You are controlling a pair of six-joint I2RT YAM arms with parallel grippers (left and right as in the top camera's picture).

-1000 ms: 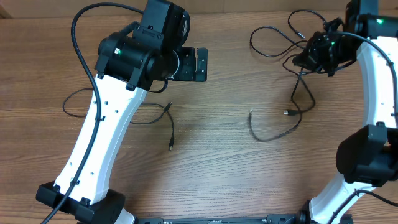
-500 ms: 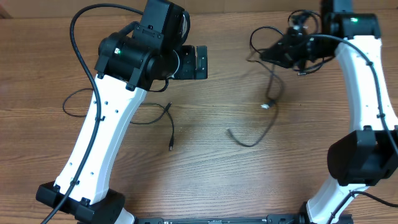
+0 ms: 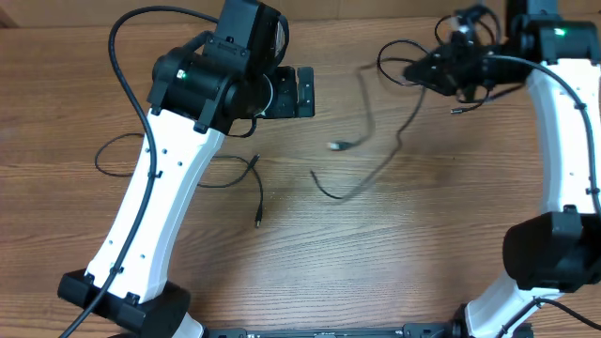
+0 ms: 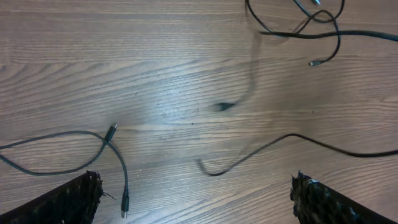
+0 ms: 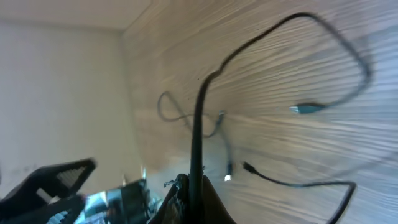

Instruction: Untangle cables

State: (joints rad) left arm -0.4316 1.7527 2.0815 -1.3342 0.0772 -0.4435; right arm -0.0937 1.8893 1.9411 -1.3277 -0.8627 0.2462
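Next, my right gripper releases the thin black cable on the bare wood (image 3: 498, 148) that lies in front of the looped cables. The thin cable is now held above the table.
My right gripper (image 3: 427, 73) is shut on one thin black cable (image 3: 390, 150) at the back right, above the table. In the right wrist view the strand (image 5: 199, 106) runs up from the closed fingertips (image 5: 186, 198). The cable hangs blurred toward the middle; its plug (image 3: 338, 145) and a low loop (image 3: 329, 192) trail left. More cables (image 3: 399, 66) lie looped beside the right gripper. A separate cable (image 3: 239, 169) lies under the left arm, its plug (image 4: 112, 130) showing in the left wrist view. My left gripper (image 3: 302, 96) stands open with nothing between its fingers (image 4: 68, 202).
The white left arm (image 3: 160, 197) crosses the left half of the wooden table (image 3: 394, 272), hiding part of the cable there. The white right arm (image 3: 568, 131) runs down the right edge. Thicker black arm cables (image 3: 117, 56) arc over the back left.
My right gripper has carried its cable left and toward the back. The hanging end has swung left across the table's middle. The left arm has not moved.
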